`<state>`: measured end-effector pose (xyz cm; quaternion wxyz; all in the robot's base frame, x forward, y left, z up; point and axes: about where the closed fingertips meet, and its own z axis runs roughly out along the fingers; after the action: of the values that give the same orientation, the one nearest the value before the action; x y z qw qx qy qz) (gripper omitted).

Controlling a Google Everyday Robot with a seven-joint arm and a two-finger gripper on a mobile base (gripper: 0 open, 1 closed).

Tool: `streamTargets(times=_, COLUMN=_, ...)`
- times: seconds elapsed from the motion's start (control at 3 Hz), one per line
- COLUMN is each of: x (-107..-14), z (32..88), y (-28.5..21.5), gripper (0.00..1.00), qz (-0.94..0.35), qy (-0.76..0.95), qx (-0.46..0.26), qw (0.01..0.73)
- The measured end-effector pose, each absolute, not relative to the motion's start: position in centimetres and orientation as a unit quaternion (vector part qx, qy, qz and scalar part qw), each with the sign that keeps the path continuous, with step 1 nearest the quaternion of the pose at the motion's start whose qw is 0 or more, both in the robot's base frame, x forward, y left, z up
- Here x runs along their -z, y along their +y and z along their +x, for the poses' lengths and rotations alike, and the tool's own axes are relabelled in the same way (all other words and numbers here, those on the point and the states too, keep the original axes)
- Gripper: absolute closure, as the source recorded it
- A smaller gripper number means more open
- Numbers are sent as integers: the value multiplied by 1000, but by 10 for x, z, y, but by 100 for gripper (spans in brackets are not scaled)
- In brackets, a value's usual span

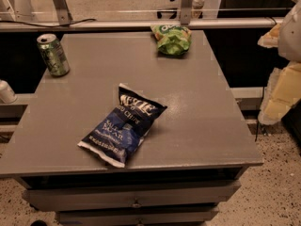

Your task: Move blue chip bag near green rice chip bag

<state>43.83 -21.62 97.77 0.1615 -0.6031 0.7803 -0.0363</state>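
Note:
The blue chip bag's far end (145, 105) is the one toward the green rice chip bag. My gripper goes there next and closes on it.
The blue chip bag (123, 131) lies flat near the front middle of the grey table (202, 107), its long side slanting from front left to back right. The green rice chip bag (172, 38) lies at the table's far edge, right of centre, well apart from the blue bag. My gripper (278, 95) shows as a pale cream shape at the right edge of the camera view, beyond the table's right side and raised above the floor. It touches neither bag and holds nothing that I can see.
A green soda can (53, 54) stands upright at the table's back left corner. A metal rail (141, 23) runs behind the table. Drawers (136, 197) sit under the front edge. A white object (5, 92) lies off the left side.

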Motion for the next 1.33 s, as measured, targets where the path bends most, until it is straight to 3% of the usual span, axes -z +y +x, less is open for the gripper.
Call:
streamTargets(times=0.67, x=-966, z=439, y=-188, gripper=0, qz=-606, qy=774, qx=12, qw=182)
streamTargets(times=1.33, x=-913, z=446, y=-86, gripper=0, qz=-598, qy=752, qx=-102, qw=257)
